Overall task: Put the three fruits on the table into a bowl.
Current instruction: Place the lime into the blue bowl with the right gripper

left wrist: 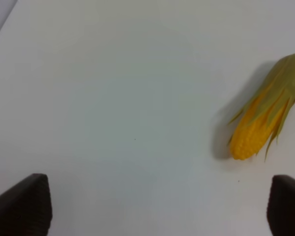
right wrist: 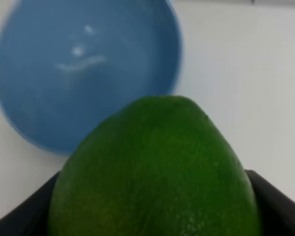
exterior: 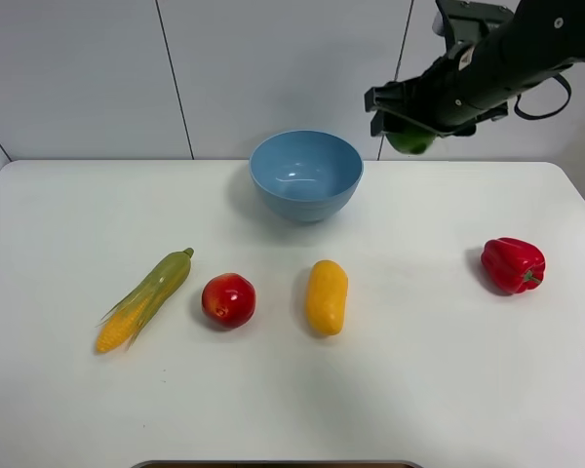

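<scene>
My right gripper will let go of the green lime above the inside bottom of the empty light-blue bowl [exterior: 319,188] [right wrist: 92,81].
My right gripper [exterior: 409,125] is shut on the green lime [exterior: 410,142], held in the air just right of the light-blue bowl [exterior: 306,175]. In the right wrist view the lime [right wrist: 157,172] fills the foreground, with the bowl [right wrist: 83,73] empty beyond it. The red apple-like fruit [exterior: 228,299] and the yellow-orange mango-like fruit [exterior: 327,295] lie on the white table [exterior: 419,390] in front of the bowl. My left gripper [left wrist: 157,206] is open over bare table beside the corn tip; it does not show in the exterior high view.
A corn cob [exterior: 146,297] in green husk lies left of the red fruit; its tip [left wrist: 258,125] shows in the left wrist view. A red bell pepper [exterior: 513,264] sits at the right of the table.
</scene>
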`<action>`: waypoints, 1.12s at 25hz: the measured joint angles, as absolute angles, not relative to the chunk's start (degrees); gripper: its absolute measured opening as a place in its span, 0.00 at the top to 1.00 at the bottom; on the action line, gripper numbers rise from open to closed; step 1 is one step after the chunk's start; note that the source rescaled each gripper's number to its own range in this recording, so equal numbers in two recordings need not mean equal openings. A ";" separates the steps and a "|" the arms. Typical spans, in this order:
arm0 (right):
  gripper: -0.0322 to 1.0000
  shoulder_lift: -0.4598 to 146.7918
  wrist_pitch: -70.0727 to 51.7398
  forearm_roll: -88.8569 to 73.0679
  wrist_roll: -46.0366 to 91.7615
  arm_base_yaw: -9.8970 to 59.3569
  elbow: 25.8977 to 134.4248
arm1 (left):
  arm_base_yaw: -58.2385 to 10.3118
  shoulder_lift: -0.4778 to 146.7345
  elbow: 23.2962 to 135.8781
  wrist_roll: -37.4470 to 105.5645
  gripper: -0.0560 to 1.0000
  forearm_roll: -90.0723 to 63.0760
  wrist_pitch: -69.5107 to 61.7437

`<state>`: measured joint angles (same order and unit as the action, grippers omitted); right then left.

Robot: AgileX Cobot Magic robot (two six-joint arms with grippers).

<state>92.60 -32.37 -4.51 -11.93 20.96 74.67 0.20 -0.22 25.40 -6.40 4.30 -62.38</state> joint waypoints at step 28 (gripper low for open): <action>0.80 128.43 -23.77 -0.39 -11.00 25.61 97.94 | 0.20 -0.22 25.40 -6.40 0.28 4.36 -62.38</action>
<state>128.43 -23.77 -0.39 -11.00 25.61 97.94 0.20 -0.22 25.40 -6.40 4.36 -62.38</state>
